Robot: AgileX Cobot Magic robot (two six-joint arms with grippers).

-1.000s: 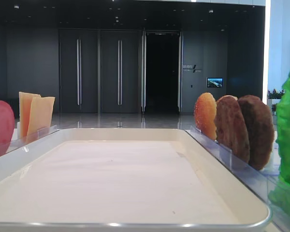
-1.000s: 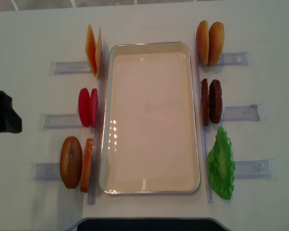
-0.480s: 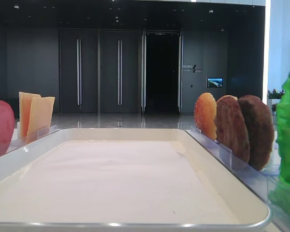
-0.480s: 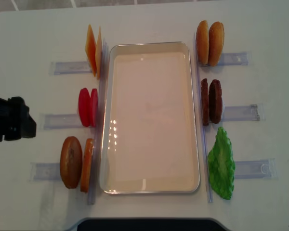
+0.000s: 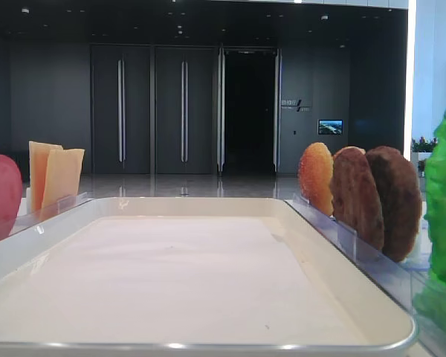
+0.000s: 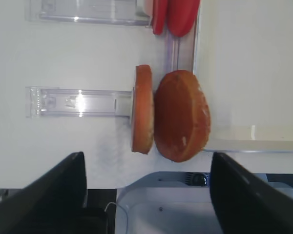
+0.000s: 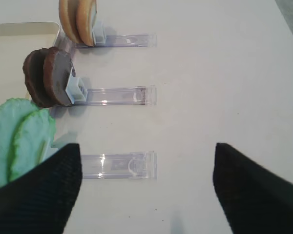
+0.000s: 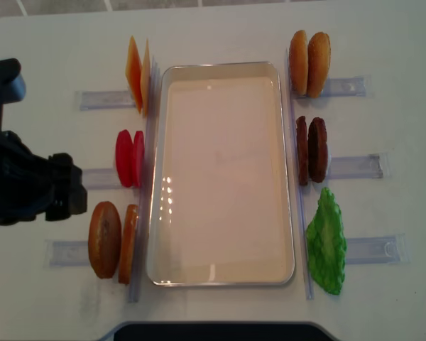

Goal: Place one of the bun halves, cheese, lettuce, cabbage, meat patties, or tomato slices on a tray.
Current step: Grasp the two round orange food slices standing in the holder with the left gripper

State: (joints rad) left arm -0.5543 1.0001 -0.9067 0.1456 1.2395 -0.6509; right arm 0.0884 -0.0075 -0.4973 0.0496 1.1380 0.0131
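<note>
The middle of the bun half [image 8: 129, 239] [image 6: 182, 116] closest to the tray, near the tomato slices, is the next place for my left gripper to go and close.
The cream-white tray [image 8: 220, 66] lies bare in the middle of the table. To its left stand cheese [image 8: 138, 74], tomato slices [image 8: 130, 158] and two bun halves [image 8: 105, 239] in clear racks. On its right are two more bun halves [image 8: 309, 62], meat patties [image 8: 311, 149] and lettuce [image 8: 326, 241]. Cabbage is out of view. My left arm [image 8: 28, 188] hangs over the left racks. Its gripper [image 6: 146, 195] is open and empty, with the bun halves [image 6: 180, 116] just ahead of it. My right gripper [image 7: 146, 190] is open over bare table, with the lettuce [image 7: 19, 136] to its left.
Clear plastic racks [image 8: 355, 249] stick out sideways from both long sides of the tray. The robot's pale base [image 6: 185, 204] sits at the near table edge. White tabletop [image 7: 224, 73] stretches to the right of the right-hand racks.
My left arm has come in from the left edge towards the racks and now fills much more of the overhead view. Its jaws stay wide. Nothing on the table has moved.
</note>
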